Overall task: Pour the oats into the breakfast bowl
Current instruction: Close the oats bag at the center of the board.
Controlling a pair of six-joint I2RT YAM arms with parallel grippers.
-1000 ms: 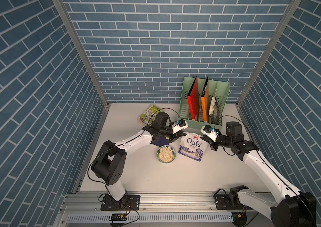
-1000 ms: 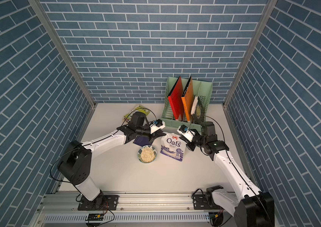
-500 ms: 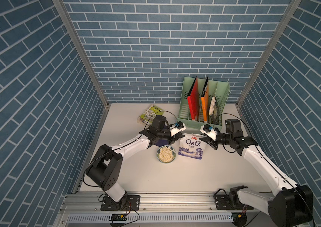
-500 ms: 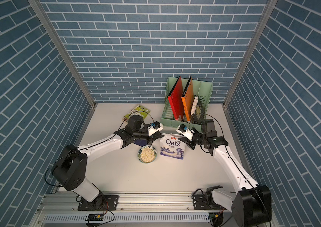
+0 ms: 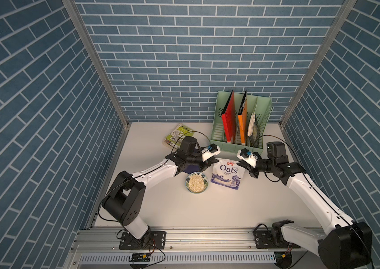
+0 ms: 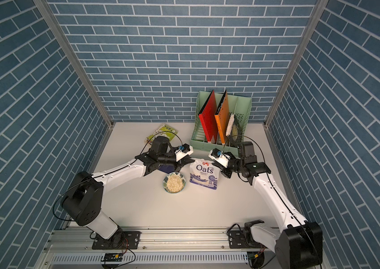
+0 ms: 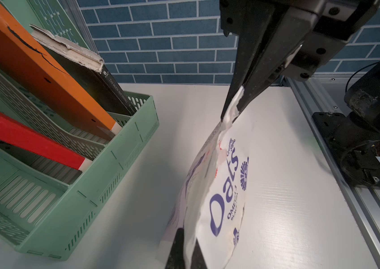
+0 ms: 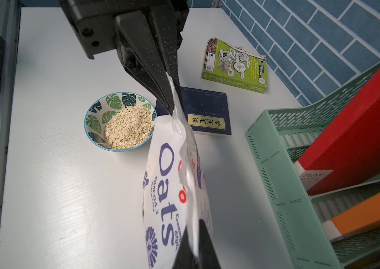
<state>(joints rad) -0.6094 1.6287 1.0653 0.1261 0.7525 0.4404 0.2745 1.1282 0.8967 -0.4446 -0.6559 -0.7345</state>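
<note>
My left gripper will open, move inward and take the pouch's top edge (image 5: 219, 161) nearer its middle, because it is pinching the pouch out at its top corner.
The white Oats pouch (image 5: 227, 173) (image 6: 204, 174) stands on the table, just right of the breakfast bowl (image 5: 197, 182) (image 6: 174, 182). The bowl (image 8: 96, 121) has green leaf patterns and holds a heap of pale oats (image 8: 128, 127). My left gripper (image 5: 211, 162) (image 7: 186, 253) is shut on the pouch's top left corner. My right gripper (image 5: 242, 164) (image 8: 196, 251) is shut on the top right corner. Each wrist view shows the pouch (image 7: 221, 198) (image 8: 172, 186) stretched between my own jaws and the other arm's jaws.
A dark blue book (image 8: 207, 111) lies behind the bowl, under my left arm. A green picture-covered book (image 5: 176, 136) (image 8: 235, 67) lies at the back left. A mint file rack (image 5: 262, 121) (image 7: 105, 177) with red and orange folders stands close behind the pouch.
Both wrists have hardly moved, staying on the pouch's top corners. The pouch and bowl have hardly moved.
</note>
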